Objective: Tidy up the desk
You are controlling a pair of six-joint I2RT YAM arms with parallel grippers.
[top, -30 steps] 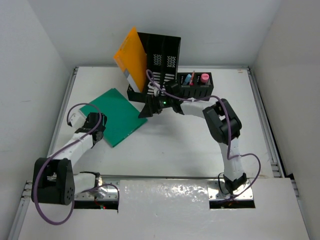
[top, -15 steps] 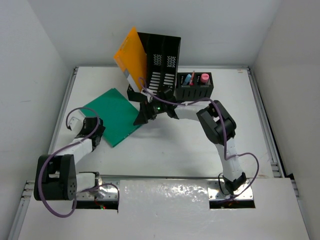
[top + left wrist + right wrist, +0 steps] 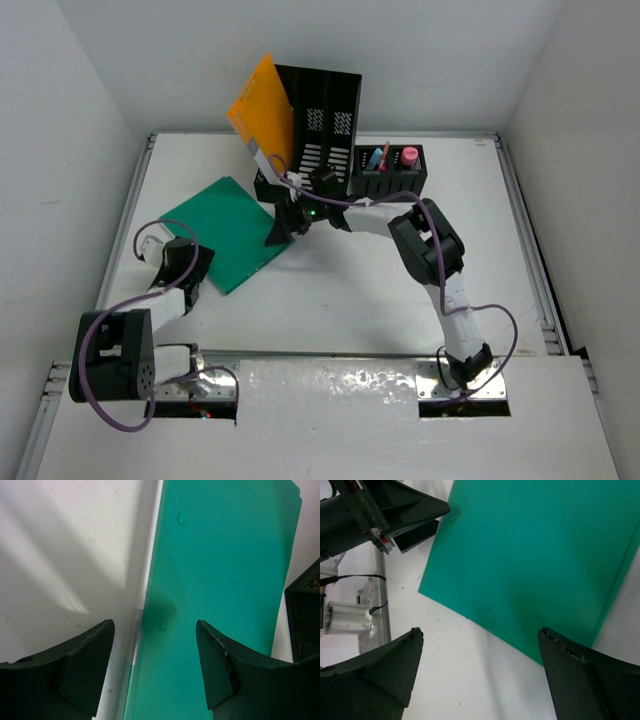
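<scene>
The robot's left gripper will close on the green folder's spine (image 3: 210, 271) (image 3: 134, 661), at the near end of its clear label sleeve, to pick up the green folder.
A green folder (image 3: 225, 230) lies flat on the left half of the white desk (image 3: 400, 290). My left gripper (image 3: 193, 266) is at the folder's near-left edge. In the left wrist view the left gripper (image 3: 154, 625) is open, its fingers straddling the long edge of the green folder (image 3: 220, 570) without closing on it. My right gripper (image 3: 281, 227) reaches across to the folder's right corner. In the right wrist view the right gripper (image 3: 480, 632) is wide open over bare desk, with the green folder (image 3: 535, 545) just ahead of its tips.
A black slotted file holder (image 3: 318, 125) stands at the back with an orange folder (image 3: 262, 108) leaning in its left side. Beside it on the right is a black pen organiser (image 3: 392, 172) holding pink and blue items. Metal rails (image 3: 527, 250) run along the desk's edges.
The right gripper has moved left and nearer, down to the folder's right corner. The left arm has drawn back slightly toward the near-left. The folder has stayed where it was.
</scene>
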